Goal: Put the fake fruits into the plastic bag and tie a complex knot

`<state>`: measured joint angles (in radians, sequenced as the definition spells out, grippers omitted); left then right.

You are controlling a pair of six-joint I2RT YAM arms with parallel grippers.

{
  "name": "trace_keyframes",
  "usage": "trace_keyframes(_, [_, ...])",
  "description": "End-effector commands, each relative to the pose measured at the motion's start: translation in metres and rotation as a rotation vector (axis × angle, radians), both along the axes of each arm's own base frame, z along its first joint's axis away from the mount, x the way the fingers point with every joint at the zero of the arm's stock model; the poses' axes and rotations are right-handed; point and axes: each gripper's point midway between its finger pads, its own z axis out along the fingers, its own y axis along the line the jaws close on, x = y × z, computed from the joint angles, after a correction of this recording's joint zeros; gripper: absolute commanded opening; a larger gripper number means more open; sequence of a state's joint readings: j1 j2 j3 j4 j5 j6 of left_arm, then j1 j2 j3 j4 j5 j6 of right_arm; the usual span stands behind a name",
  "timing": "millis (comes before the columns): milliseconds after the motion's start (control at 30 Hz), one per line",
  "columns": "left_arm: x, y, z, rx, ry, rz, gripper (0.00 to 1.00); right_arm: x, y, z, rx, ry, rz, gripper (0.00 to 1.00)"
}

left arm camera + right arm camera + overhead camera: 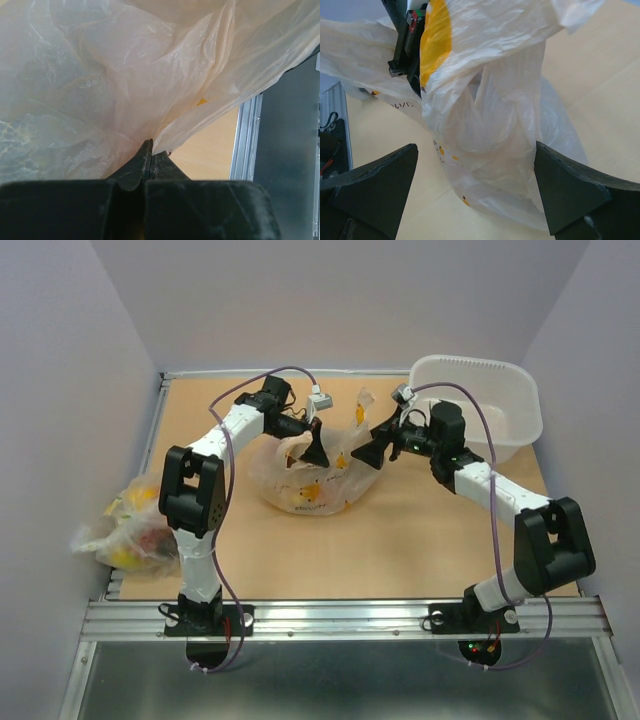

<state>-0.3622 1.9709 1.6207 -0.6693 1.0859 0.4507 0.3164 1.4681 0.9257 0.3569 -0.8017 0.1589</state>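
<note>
A thick bunched column of bag is between my right gripper's fingers, so that gripper should move in and pinch the bag's edge (pixel 434 45) by the orange-yellow print while my left gripper holds the bag's fold.
The plastic bag (pixel 305 480) lies crumpled mid-table, cream-white with orange-yellow prints, and one handle (pixel 362 405) stands up behind it. My left gripper (pixel 316 448) is shut on a fold of the bag's upper edge. In the left wrist view, film (pixel 125 75) fans out from the closed tips of that gripper (pixel 150 145). My right gripper (pixel 372 455) is open just right of the bag. In the right wrist view, its fingers (pixel 380 185) stand wide on either side of a bunched column of bag (pixel 490 115) without touching it. The fake fruits show through another bag at the table's left edge.
A white rigid tub (pixel 500 410) stands at the back right. A metal rail (pixel 340 618) runs along the near edge by the arm bases.
</note>
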Motion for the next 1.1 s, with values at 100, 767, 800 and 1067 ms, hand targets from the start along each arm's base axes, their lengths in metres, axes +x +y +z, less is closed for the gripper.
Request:
trace_keyframes(100, [0.013, -0.006, 0.010, -0.035, -0.009, 0.023, 0.00, 0.004, 0.024, 0.024, 0.112, -0.057, 0.045, 1.00])
trace_keyframes(767, [0.017, -0.007, 0.011, -0.040, -0.016, 0.055, 0.00, 0.011, 0.037, 0.028, 0.252, 0.170, -0.014, 0.20])
trace_keyframes(800, [0.017, -0.008, 0.012, -0.043, -0.020, 0.054, 0.00, 0.012, 0.035, 0.026, 0.250, 0.176, -0.022, 0.46])
trace_keyframes(1067, [0.015, -0.008, 0.014, -0.050, -0.021, 0.050, 0.00, 0.030, 0.022, -0.008, 0.112, 0.138, -0.119, 1.00])
